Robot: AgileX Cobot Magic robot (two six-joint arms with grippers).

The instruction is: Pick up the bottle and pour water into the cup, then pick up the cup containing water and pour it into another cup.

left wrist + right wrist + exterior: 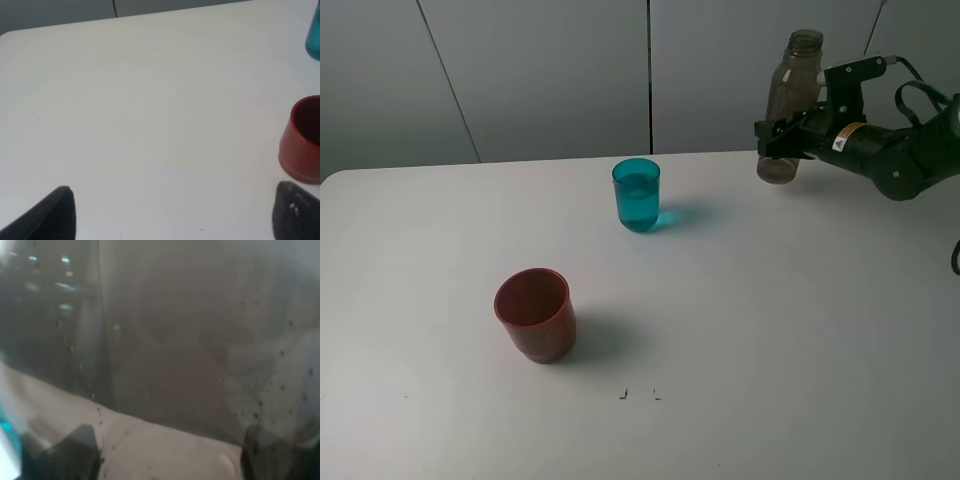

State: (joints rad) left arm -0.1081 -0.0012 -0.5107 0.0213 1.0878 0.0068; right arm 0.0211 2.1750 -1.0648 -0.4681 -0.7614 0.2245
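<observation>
The robot will set the bottle down on the white table (773, 191) near the table's back edge, just under the right gripper.
The smoky grey-brown bottle (790, 105) stands upright in my right gripper (778, 140), which is shut on its lower half and holds it above the table's back right. It fills the right wrist view (190, 340) with droplets on its wall. The teal-blue cup (636, 195) stands at the table's back middle with water in it; its edge shows in the left wrist view (314, 30). The red-brown cup (534, 314) stands front left, empty as far as I see, also in the left wrist view (302, 142). My left gripper (172, 215) is open and empty, left of the red cup.
The white table (770, 330) ends at a grey panelled wall (540, 70) behind. Two small dark marks (638, 394) sit near the front middle of the table.
</observation>
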